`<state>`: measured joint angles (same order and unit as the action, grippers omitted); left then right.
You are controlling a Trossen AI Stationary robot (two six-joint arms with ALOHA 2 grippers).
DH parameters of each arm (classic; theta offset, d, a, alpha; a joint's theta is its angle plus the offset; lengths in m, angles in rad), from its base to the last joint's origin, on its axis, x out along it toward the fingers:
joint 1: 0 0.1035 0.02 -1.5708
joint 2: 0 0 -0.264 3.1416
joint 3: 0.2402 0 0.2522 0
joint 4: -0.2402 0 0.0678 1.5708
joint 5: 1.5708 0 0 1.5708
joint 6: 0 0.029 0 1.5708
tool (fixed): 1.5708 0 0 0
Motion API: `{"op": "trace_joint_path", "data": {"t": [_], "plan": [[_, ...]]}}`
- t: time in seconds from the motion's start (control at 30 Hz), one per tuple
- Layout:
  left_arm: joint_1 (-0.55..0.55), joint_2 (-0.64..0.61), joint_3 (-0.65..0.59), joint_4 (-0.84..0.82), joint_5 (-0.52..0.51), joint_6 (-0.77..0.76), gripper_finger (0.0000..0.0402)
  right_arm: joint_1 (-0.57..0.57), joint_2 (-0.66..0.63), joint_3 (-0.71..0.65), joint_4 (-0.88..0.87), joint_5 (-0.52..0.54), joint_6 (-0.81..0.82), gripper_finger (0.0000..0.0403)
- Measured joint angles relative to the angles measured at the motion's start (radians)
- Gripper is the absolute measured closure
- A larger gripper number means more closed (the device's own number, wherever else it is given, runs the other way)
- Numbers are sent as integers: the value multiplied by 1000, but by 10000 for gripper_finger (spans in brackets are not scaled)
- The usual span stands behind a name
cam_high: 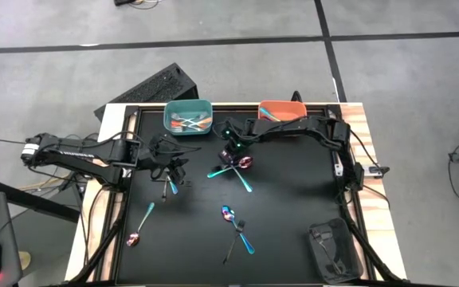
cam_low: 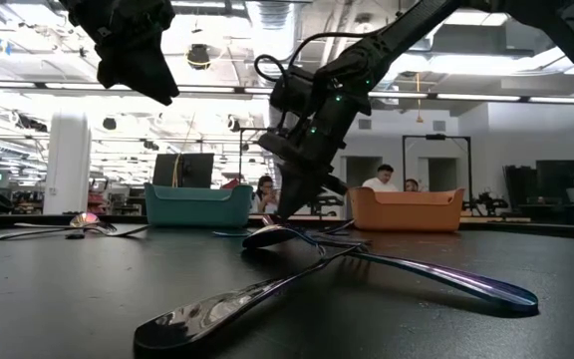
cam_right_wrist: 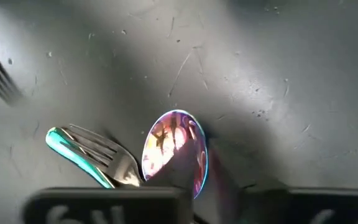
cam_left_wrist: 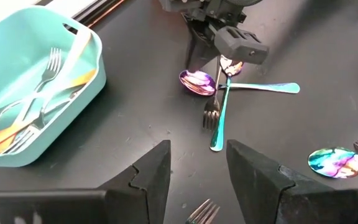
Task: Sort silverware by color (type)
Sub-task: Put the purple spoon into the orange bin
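The fingers of the robot's right gripper meet only the side rim of the iridescent spoon, so it should open, reach lower and clasp the spoon's bowl point(cam_right_wrist: 171, 140) before lifting toward the orange bin.
My left gripper point(cam_high: 171, 165) point(cam_left_wrist: 197, 168) is open and hovers over the left part of the black mat. A fork's tines point(cam_left_wrist: 204, 213) show just below it. My right gripper point(cam_high: 229, 151) point(cam_low: 295, 189) points down, low over a crossed pile of silverware point(cam_high: 235, 169). That pile holds an iridescent spoon bowl point(cam_right_wrist: 176, 152) point(cam_left_wrist: 197, 82), a fork point(cam_right_wrist: 104, 155) point(cam_left_wrist: 211, 112) and teal handles point(cam_left_wrist: 266, 88) lying flat on the mat. More silverware lies near the mat's front: a pink-bowled spoon point(cam_high: 139, 227) and a small cluster point(cam_high: 237, 227).
A teal bin point(cam_high: 188, 117) point(cam_left_wrist: 98, 68) at the far edge holds several forks. An orange bin point(cam_high: 281, 112) point(cam_low: 407, 211) stands to its right. A dark object point(cam_high: 333, 251) lies at the near right corner. Raised rails frame the mat. People sit in the room beyond.
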<state>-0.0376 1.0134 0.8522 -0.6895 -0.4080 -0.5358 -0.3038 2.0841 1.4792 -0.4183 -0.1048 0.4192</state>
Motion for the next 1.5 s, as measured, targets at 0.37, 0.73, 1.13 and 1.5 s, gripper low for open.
{"op": "trace_joint_path", "data": {"t": [0.37, 0.73, 1.13, 1.5], "plan": [[0, 0, 0, 0, 2, -28, 258, 31, -4, 0, 1, -52, -25, 397], [-8, 0, 0, -1, 11, -70, 258, 47, -6, 6, 61, 36, -16, 316], [-8, 0, 0, -2, 2, -75, 258, 27, -1, -44, 95, 109, -134, 205], [-8, 0, 0, -2, -44, -70, 258, 27, 16, -71, 116, 20, -209, 254]]}}
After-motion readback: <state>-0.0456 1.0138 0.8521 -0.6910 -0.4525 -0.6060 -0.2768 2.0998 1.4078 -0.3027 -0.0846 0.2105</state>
